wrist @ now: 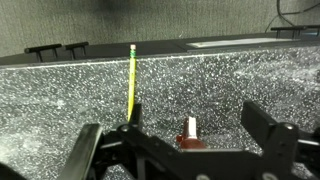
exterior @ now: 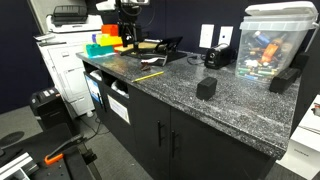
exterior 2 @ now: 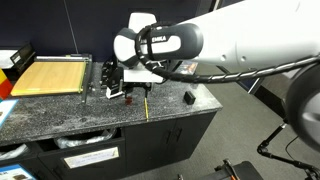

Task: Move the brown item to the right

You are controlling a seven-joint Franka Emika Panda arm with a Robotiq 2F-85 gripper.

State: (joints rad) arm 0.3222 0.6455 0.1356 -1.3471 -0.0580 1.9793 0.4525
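Next, the gripper moves down to the brown item's wide end [exterior: 146,65] [wrist: 191,143] and closes there, so that its narrow end is left sticking out.
The brown item [wrist: 189,143] is a small dark reddish-brown object with a top that shines white in the light, standing on the speckled granite counter [wrist: 230,80]. In the wrist view it sits between my open gripper's [wrist: 196,120] two black fingers, touching neither. In an exterior view my gripper [exterior 2: 124,88] hangs low over the counter, with the brown item [exterior 2: 127,99] just below it. In an exterior view the arm [exterior: 128,28] is at the counter's far end, and the item is small but visible there, near the pencil.
A yellow pencil [wrist: 131,78] [exterior 2: 146,106] [exterior: 148,75] lies beside the gripper. A black block [exterior 2: 188,97] [exterior: 206,87] sits further along the counter. A tan board [exterior 2: 50,75] lies on the other side. A clear plastic bin [exterior: 275,45] stands by the wall.
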